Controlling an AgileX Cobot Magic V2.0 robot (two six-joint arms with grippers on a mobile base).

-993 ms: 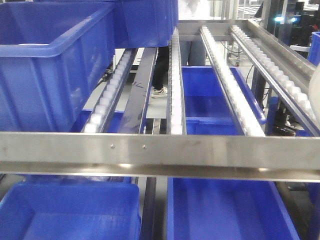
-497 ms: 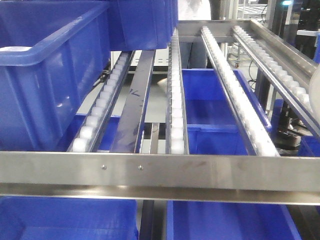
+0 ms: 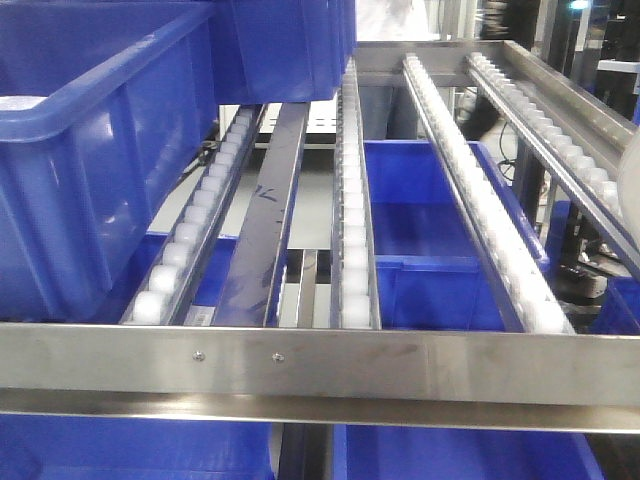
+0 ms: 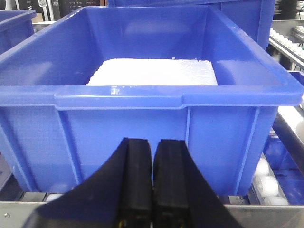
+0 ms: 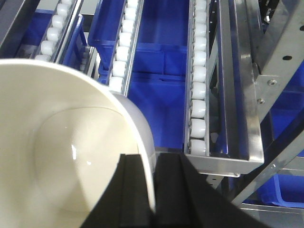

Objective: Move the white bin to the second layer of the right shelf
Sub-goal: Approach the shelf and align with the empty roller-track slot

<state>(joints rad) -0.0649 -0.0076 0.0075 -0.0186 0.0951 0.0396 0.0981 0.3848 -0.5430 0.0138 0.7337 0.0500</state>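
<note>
The cream-white bin will go down across the middle white roller rows point(image 3: 456, 300) just behind the steel front bar, set there by my right gripper.
In the right wrist view the cream-white bin point(image 5: 61, 152) fills the lower left, and my right gripper point(image 5: 154, 159) is shut on its wall, one finger inside and one outside. The bin hangs over the front end of the right shelf second layer point(image 5: 198, 85), above its white roller rows. The front view shows only a pale blur of the bin point(image 3: 630, 190) at the right edge, beside the roller level point(image 3: 350, 220) and its steel front bar point(image 3: 400, 365). My left gripper point(image 4: 152, 142) is shut on nothing, close in front of a blue crate.
A large blue crate point(image 3: 90, 150) holding a white foam slab point(image 4: 152, 72) sits on the rollers at the left. More blue crates point(image 3: 430, 220) stand on the level below. Steel uprights and a side rail point(image 5: 266, 80) bound the shelf on the right.
The front view has shifted: the steel front bar sits lower in frame and the left blue crate looms larger. The white bin stays at the right edge.
</note>
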